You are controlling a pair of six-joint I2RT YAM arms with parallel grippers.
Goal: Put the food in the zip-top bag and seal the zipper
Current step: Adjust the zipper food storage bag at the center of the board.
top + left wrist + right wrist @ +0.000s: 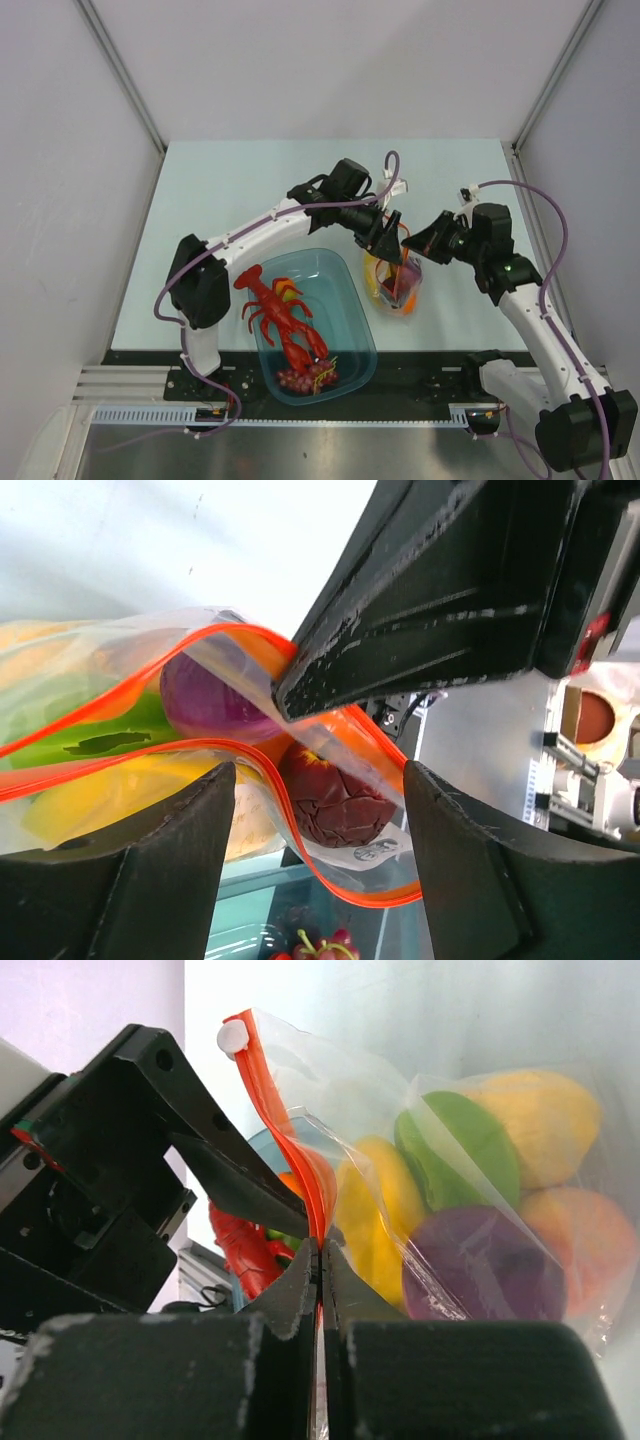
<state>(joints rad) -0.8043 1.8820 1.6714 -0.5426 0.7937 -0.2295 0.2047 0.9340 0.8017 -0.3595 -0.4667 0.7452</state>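
Observation:
The robot's right gripper pinches the red zipper away from the white slider, so the left gripper should pinch the open loop (335, 885) before the right gripper takes the slider.
The zip-top bag (400, 288) hangs between both grippers just right of the blue tub. It holds the food: a purple piece (480, 1270), a green piece (462, 1148), yellow fruits (372, 1210) and a peach (578, 1232). My right gripper (321, 1250) is shut on the red zipper (266, 1100) at the bag's mouth. My left gripper (315, 820) is open, its fingers on either side of a loop of the zipper (369, 900) without touching it. A dark red piece (335, 795) shows through the plastic there. From above, the left gripper (385, 240) and right gripper (415, 248) meet over the bag.
The translucent blue tub (300, 253) sits near the table's front edge with the red toy lobster (282, 315) and small red berries (310, 378) inside. The right gripper's black body (450, 590) fills the top of the left wrist view. White walls enclose the table.

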